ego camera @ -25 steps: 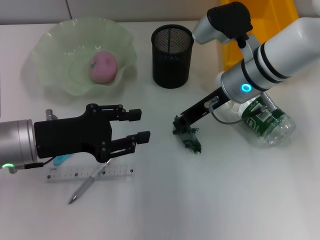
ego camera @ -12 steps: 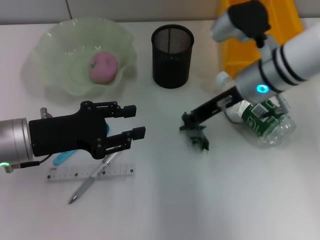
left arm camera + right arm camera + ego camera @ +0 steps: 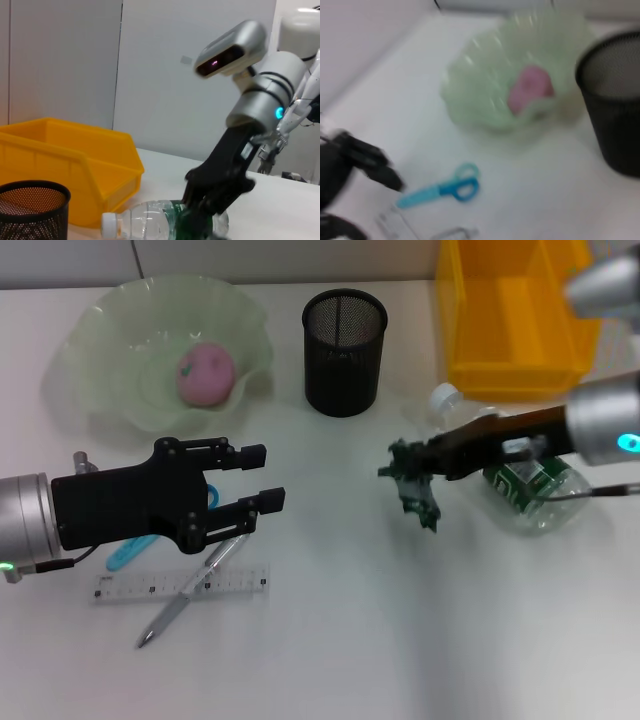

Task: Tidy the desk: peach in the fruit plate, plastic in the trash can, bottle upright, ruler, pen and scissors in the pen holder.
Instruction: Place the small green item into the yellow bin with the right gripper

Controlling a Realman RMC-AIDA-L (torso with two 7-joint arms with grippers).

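The robot's right gripper will release the crumpled green plastic, now held beside the bottle, inside the yellow bin (image 3: 510,343), close to the front side of the bin.
My right gripper (image 3: 403,468) is shut on the crumpled green plastic (image 3: 418,497), holding it just left of the bottle (image 3: 520,485). The bottle lies on its side with its white cap (image 3: 443,397) toward the yellow bin (image 3: 515,310). The peach (image 3: 206,373) rests in the green fruit plate (image 3: 115,350). My left gripper (image 3: 257,477) is open above the pen (image 3: 185,597), the clear ruler (image 3: 140,587) and the blue scissors (image 3: 128,554). The black mesh pen holder (image 3: 345,340) stands upright at the back. The left wrist view shows the bottle (image 3: 145,224) and the plastic (image 3: 192,225).
The yellow bin (image 3: 65,165) stands at the back right, behind the bottle. In the right wrist view the fruit plate (image 3: 480,85), the peach (image 3: 530,90), the scissors (image 3: 442,190) and the pen holder (image 3: 615,110) appear.
My right gripper has carried the green plastic to the right, closer to the bottle and the yellow bin. My left gripper has drifted slightly left, still open.
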